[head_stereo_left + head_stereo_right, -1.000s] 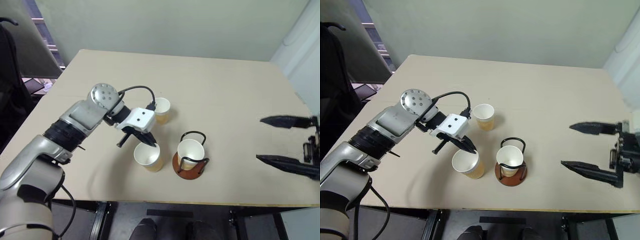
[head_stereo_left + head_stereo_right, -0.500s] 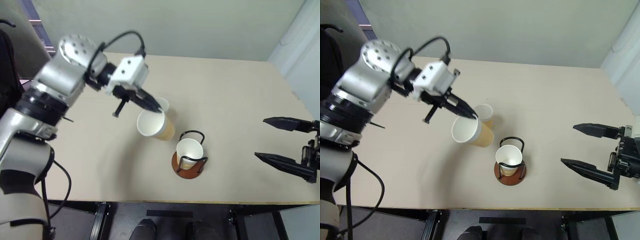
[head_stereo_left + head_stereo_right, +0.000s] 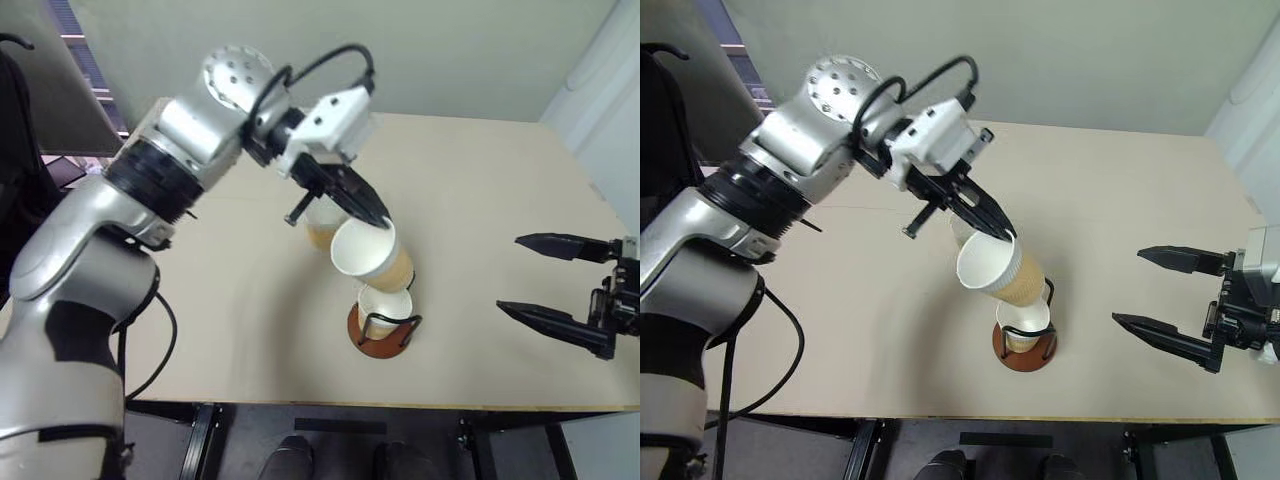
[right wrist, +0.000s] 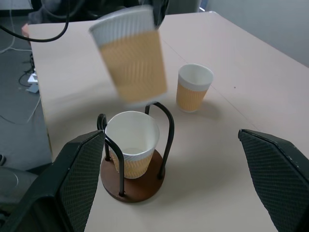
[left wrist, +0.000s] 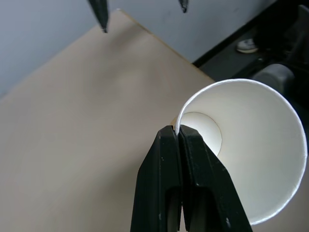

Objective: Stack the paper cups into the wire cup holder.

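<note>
Next, I let go of the tilted paper cup with my left gripper inside the upright paper cup (image 3: 386,302) between the black loops of the holder.
My left gripper (image 3: 380,218) is shut on the rim of a paper cup (image 3: 368,255). It holds that cup tilted in the air, just above the wire cup holder (image 4: 140,186). In the left wrist view the black fingers (image 5: 166,159) pinch the white rim, one inside and one outside. A second paper cup (image 4: 133,137) stands upright inside the holder's black loops on the reddish-brown base. A third paper cup (image 4: 194,87) stands on the table behind the holder, partly hidden by the held cup in the eye views. My right gripper (image 3: 510,274) hovers open to the right of the holder, holding nothing.
The beige table (image 3: 480,180) ends close in front of the holder, with floor and dark table legs below. A pale wall runs behind the far edge. A dark chair (image 3: 20,150) stands off the table's left side.
My left gripper has lifted the paper cup off the table and carried it up and to the right, from beside the holder to above it. The right gripper has stayed put.
</note>
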`<act>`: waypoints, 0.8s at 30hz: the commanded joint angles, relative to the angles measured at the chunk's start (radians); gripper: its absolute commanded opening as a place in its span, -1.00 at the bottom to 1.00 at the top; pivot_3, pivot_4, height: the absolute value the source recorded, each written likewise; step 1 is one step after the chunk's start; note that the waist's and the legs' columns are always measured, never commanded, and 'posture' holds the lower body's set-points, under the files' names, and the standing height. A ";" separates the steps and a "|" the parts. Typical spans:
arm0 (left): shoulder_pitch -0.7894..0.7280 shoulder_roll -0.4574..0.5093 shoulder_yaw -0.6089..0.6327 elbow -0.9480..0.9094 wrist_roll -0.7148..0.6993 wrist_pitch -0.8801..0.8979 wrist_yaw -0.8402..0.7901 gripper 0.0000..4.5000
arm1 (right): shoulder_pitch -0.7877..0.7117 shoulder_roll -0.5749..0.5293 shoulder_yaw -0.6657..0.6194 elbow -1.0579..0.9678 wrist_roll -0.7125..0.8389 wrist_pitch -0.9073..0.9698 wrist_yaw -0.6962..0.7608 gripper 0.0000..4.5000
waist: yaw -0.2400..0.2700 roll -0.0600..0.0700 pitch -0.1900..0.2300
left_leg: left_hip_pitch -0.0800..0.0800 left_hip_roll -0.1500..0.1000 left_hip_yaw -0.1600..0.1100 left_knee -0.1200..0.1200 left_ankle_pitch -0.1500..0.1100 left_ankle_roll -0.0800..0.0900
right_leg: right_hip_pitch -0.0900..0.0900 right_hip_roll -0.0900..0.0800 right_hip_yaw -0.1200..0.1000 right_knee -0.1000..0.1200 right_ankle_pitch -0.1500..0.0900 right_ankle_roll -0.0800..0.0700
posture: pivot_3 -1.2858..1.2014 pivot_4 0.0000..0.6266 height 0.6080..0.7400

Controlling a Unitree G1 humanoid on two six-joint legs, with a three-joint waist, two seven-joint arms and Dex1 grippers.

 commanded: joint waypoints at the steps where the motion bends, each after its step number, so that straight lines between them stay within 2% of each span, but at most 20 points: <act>1: -0.049 -0.004 -0.020 -0.014 -0.027 -0.034 -0.033 -0.98 | 0.009 -0.018 -0.054 -0.031 0.011 -0.004 -0.014 1.00 | 0.000 0.000 0.000 | 0.000 0.000 0.000 0.000 0.000 0.000 | 0.000 0.000 0.000 0.000 0.000 0.000 | 0.03 -0.52 1.00; 10: -0.050 -0.024 -0.104 -0.036 -0.007 -0.062 -0.033 -0.98 | 0.046 -0.012 -0.095 -0.057 0.025 0.002 -0.036 1.00 | 0.003 0.000 0.000 | 0.000 0.000 0.001 0.002 0.000 0.000 | 0.001 0.000 0.000 0.000 0.000 0.000 | 0.03 -0.52 1.00; 15: -0.037 -0.093 -0.099 0.043 0.107 -0.106 -0.033 -0.98 | 0.052 -0.011 -0.098 -0.063 0.034 0.000 -0.051 1.00 | 0.008 0.000 0.000 | 0.000 -0.001 0.001 0.002 0.000 0.001 | 0.001 0.000 0.000 0.000 0.000 0.000 | 0.03 -0.52 1.00; 23: -0.027 -0.106 -0.098 0.042 0.118 -0.101 -0.033 -0.98 | 0.077 -0.001 -0.105 -0.081 0.037 -0.002 -0.075 1.00 | 0.009 0.000 0.000 | 0.000 0.000 0.003 0.002 -0.001 0.001 | 0.001 0.001 0.000 0.000 0.001 0.001 | 0.03 -0.52 1.00; 24: -0.027 -0.107 -0.097 0.041 0.116 -0.100 -0.033 -0.91 | 0.079 -0.001 -0.104 -0.082 0.035 -0.003 -0.078 1.00 | 0.009 0.000 0.000 | 0.000 0.000 0.003 0.003 -0.001 0.001 | 0.002 0.001 0.000 0.000 0.001 0.001 | 0.03 -0.52 1.00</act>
